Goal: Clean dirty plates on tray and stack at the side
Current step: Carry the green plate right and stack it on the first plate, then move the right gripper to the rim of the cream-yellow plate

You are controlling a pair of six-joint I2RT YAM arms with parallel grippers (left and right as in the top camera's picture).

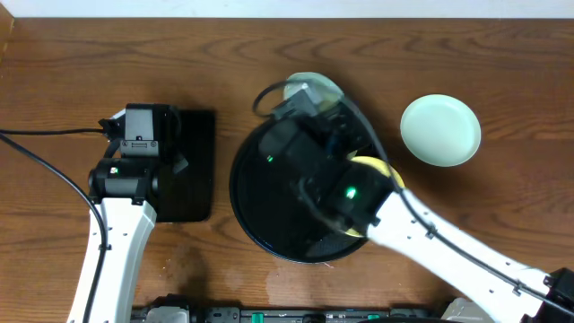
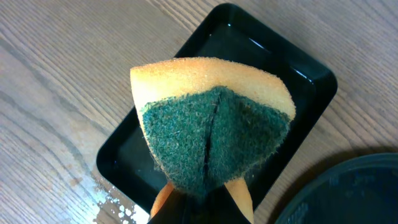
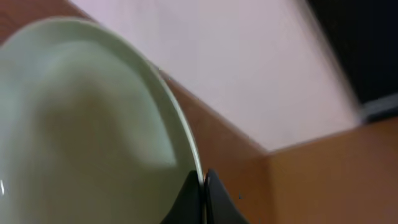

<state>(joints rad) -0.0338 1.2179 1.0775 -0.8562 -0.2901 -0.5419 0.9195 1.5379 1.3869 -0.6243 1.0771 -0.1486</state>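
The pale mint-blue plate, now tilted over the tray's far edge, will go onto the other mint-blue plate (image 1: 441,130) from my right gripper.
The large round black tray (image 1: 256,211) sits mid-table. My right gripper (image 3: 203,186) is shut on the rim of a pale mint-blue plate (image 3: 81,124) and holds it tilted over the tray's far edge; the plate shows partly in the overhead view (image 1: 316,85). A pale yellow plate (image 1: 372,164) lies on the tray, mostly hidden under my right arm. A second mint-blue plate (image 1: 439,130) rests on the wood tabletop to the right. My left gripper (image 2: 202,196) is shut on a yellow sponge with a green scouring face (image 2: 214,137), above the rectangular black tray (image 2: 298,71).
The small rectangular black tray (image 1: 195,170) lies left of the round tray, under my left arm. A cable (image 1: 36,148) runs across the table's left side. Water droplets (image 2: 118,208) spot the wood beside the rectangular tray.
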